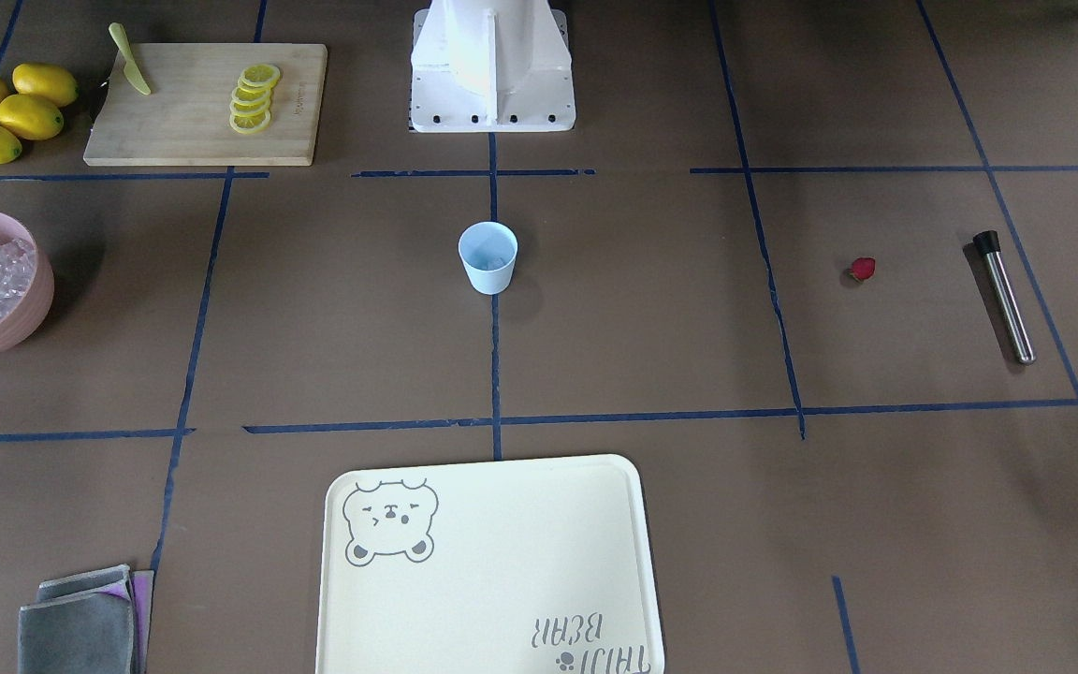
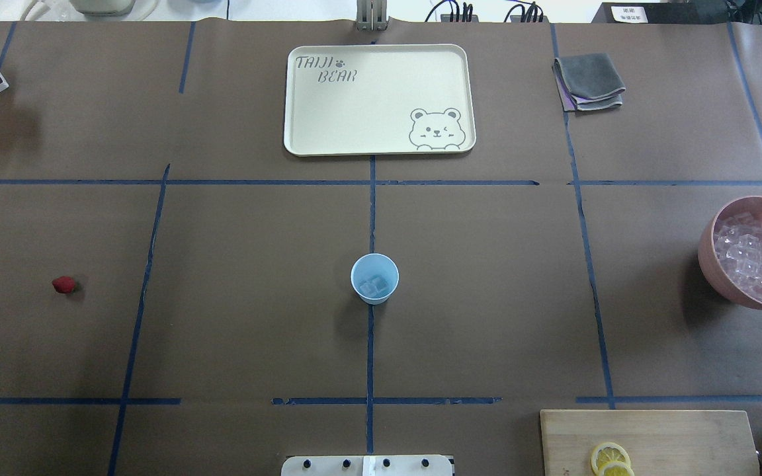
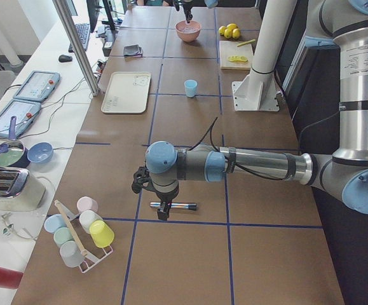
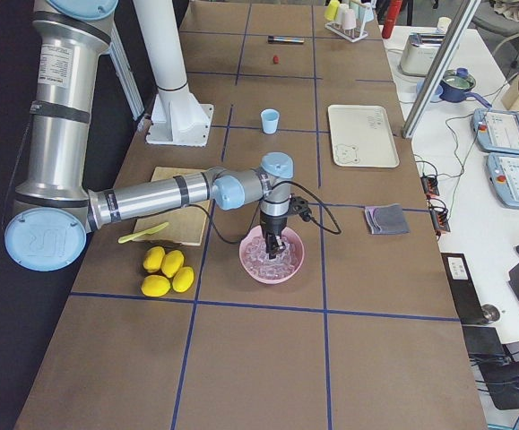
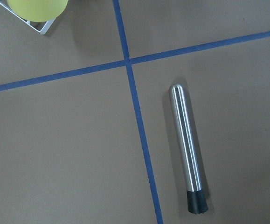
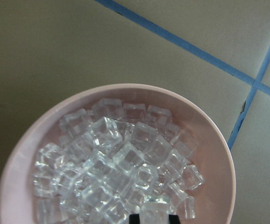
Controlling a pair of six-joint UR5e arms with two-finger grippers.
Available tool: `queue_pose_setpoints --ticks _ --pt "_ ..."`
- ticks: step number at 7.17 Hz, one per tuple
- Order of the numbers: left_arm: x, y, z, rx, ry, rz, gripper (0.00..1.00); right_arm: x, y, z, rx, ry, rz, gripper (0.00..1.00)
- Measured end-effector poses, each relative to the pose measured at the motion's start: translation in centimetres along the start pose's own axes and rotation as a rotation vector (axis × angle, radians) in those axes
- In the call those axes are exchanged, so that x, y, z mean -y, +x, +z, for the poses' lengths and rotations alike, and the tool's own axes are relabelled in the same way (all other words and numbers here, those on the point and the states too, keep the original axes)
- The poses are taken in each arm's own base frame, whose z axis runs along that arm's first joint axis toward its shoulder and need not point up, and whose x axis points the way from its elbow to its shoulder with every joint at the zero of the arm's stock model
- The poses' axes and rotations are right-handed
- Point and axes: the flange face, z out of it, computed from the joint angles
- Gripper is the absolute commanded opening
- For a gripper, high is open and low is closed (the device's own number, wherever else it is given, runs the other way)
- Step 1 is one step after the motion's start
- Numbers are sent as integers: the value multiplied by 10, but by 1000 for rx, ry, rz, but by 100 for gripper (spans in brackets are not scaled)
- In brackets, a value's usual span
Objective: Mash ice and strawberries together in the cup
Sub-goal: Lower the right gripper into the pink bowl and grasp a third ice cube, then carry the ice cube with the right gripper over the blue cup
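Next, I release the ice cube from my right gripper inside the pale blue cup (image 1: 488, 249), so that it lies among the ice cubes that are there.
The pale blue cup (image 2: 374, 277) stands upright at the table's middle with a few ice cubes (image 2: 373, 286) in it. More ice (image 6: 121, 163) fills the pink bowl (image 2: 708, 244) on my right. My right gripper (image 6: 153, 218) is down in that bowl, and its dark fingertips (image 6: 135, 218) close around one ice cube. The strawberry piece (image 2: 63, 285) lies on the table at the far left. My left gripper (image 3: 161, 213) hangs over a steel muddler (image 5: 186, 149). I cannot tell whether it is open or shut.
A cream bear tray (image 2: 301, 139) lies beyond the cup. A wooden board (image 1: 174, 131) holds lemon slices and a knife, with lemons (image 1: 10, 112) beside it. Folded cloths (image 2: 589, 82) lie at the far right. A rack of cups (image 3: 82, 232) stands at the left end.
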Motion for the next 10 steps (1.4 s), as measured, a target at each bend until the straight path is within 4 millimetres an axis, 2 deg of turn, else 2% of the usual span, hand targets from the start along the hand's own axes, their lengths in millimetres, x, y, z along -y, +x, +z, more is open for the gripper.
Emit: queue_pose_setpoints --ticks 1,2,3,4,5,6,8,10 --pt "0 0 0 0 0 0 100 19 -15 -30 49 30 64 3" --pt "0 1 -1 0 2 1 100 47 -37 -60 105 72 154 3" --pt "1 2 -2 1 4 3 100 77 -69 -88 162 105 229 3" --pt "1 3 -3 2 6 5 100 105 -115 -111 214 115 277 3" --pt "2 5 -5 3 10 9 100 129 -175 -132 260 108 323 3" --pt "3 7 -7 4 13 13 100 143 -236 -149 290 100 371 2" --pt "3 8 -8 4 16 15 100 148 -351 -157 301 101 437 2" --pt "3 8 -8 5 16 16 100 158 -445 -153 290 107 491 2"
